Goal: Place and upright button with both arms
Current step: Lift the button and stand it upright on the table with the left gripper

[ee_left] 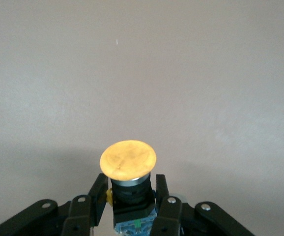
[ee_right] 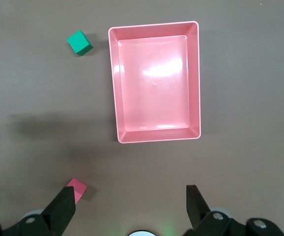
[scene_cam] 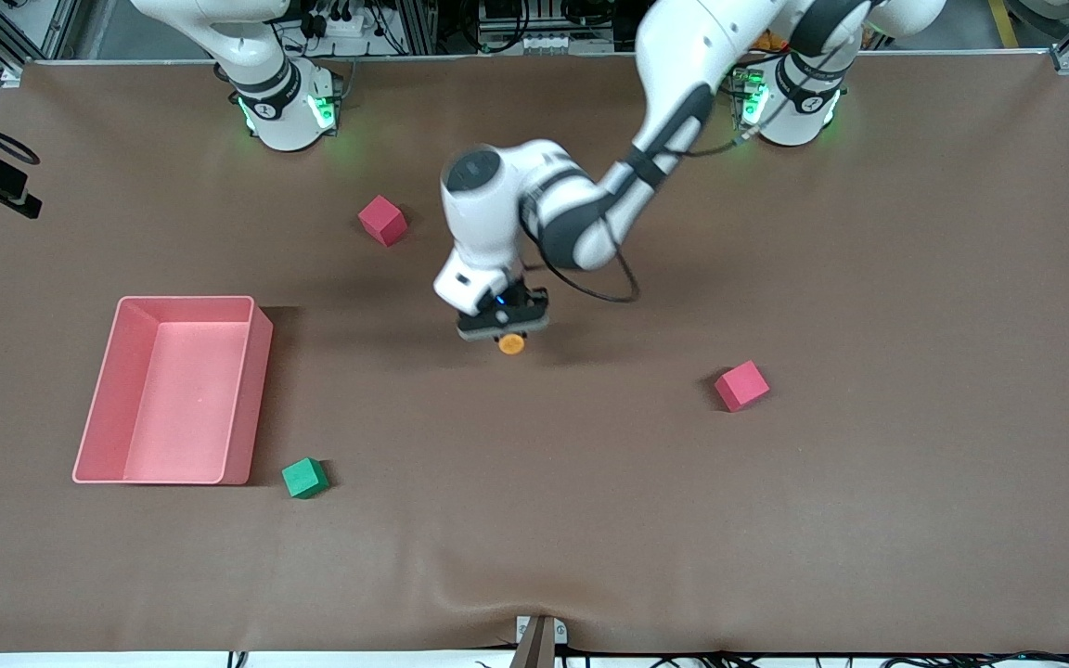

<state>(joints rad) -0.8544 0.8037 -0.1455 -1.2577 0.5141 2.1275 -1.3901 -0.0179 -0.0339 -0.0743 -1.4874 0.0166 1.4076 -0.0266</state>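
My left gripper should release the button on the table midway [scene_cam: 500, 379] between the pink tray and the farther red cube.
The button [scene_cam: 510, 344] has a round orange cap on a short black body. My left gripper [scene_cam: 504, 325] reaches in from its base to the middle of the table and is shut on the button's black body. In the left wrist view the cap [ee_left: 128, 159] sticks out past the fingers [ee_left: 99, 192] with bare table under it. The button is held up clear of the table. My right gripper [ee_right: 129, 196] is open and empty, high over the table near the pink tray. It shows only in part in the front view, at the left edge.
A pink tray [scene_cam: 251, 399] stands toward the right arm's end and also shows in the right wrist view [ee_right: 113, 83]. A green cube [scene_cam: 304, 478] lies beside its near corner. One red cube [scene_cam: 382, 220] lies nearer the bases, another [scene_cam: 741, 385] toward the left arm's end.
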